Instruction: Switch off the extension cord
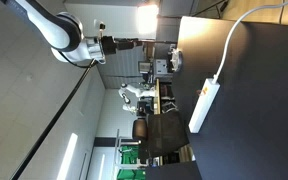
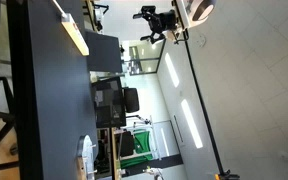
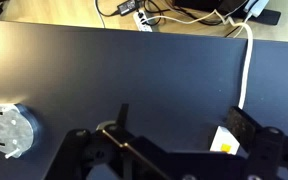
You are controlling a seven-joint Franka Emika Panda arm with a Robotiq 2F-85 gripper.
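Next, my gripper moves to the extension cord's orange switch (image 1: 205, 91) (image 3: 225, 148) and closes just above it, since closed fingers can press it.
The extension cord (image 1: 204, 103) is a long white power strip lying on the black table (image 1: 254, 90), with its white cable running off toward the table's edge. It also shows in an exterior view (image 2: 74, 35). In the wrist view only its end with the small orange switch (image 3: 224, 142) shows, beside my right finger, with the cable (image 3: 246, 70) leading away. My gripper (image 3: 184, 125) is open and empty. In both exterior views the gripper (image 1: 134, 44) (image 2: 156, 22) hangs well away from the table surface.
A silver disc-shaped object (image 3: 6, 130) lies on the table at the left of the wrist view. Cables and plugs (image 3: 134, 12) lie beyond the table's far edge. Desks, chairs and monitors (image 1: 159, 95) stand in the room behind.
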